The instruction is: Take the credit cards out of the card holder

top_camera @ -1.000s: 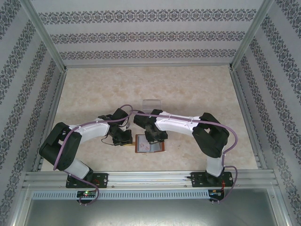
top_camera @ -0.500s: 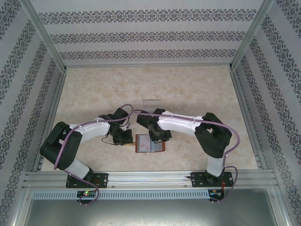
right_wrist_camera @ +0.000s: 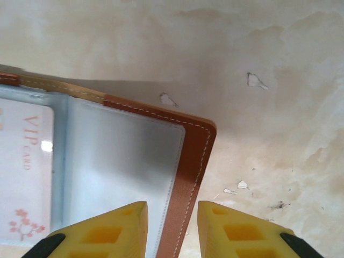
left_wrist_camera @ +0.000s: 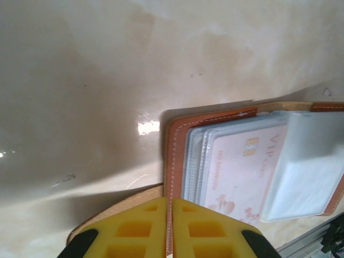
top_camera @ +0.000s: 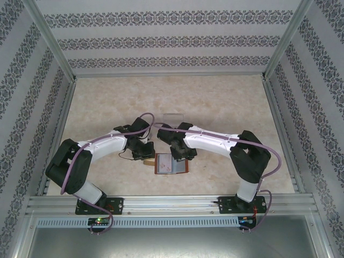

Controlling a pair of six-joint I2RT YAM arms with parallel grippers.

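I see my right gripper straddling the leather edge of the card holder, away from the credit card, so it should move over and pinch the card's VIP end (right_wrist_camera: pixel 43 148).
The card holder (top_camera: pixel 171 164) lies open on the table between both arms, reddish-brown leather (left_wrist_camera: pixel 174 156) with clear grey-blue pockets. A pale pink credit card (left_wrist_camera: pixel 242 172) marked VIP sits inside a pocket, and its edge shows again (right_wrist_camera: pixel 27 161) in the right wrist view. My left gripper (left_wrist_camera: pixel 170 200) is nearly shut above the holder's stitched left edge (top_camera: pixel 150 159). Over the holder's right leather edge (right_wrist_camera: pixel 196 156), my right gripper (right_wrist_camera: pixel 172 207) stands open with a finger on either side and the edge in the gap. In the top view the right gripper (top_camera: pixel 185 159) hangs above that side.
A clear plastic box (top_camera: pixel 173 117) stands on the table just behind the two grippers. Patterned walls and metal rails (top_camera: pixel 161 203) enclose the marbled tabletop (top_camera: pixel 226 102). The clear pockets lie flat on both sides of the holder's middle.
The left gripper has shifted right and slightly back, up to the holder's left edge. The right gripper's fingers have spread apart a little and its arm has swung slightly right.
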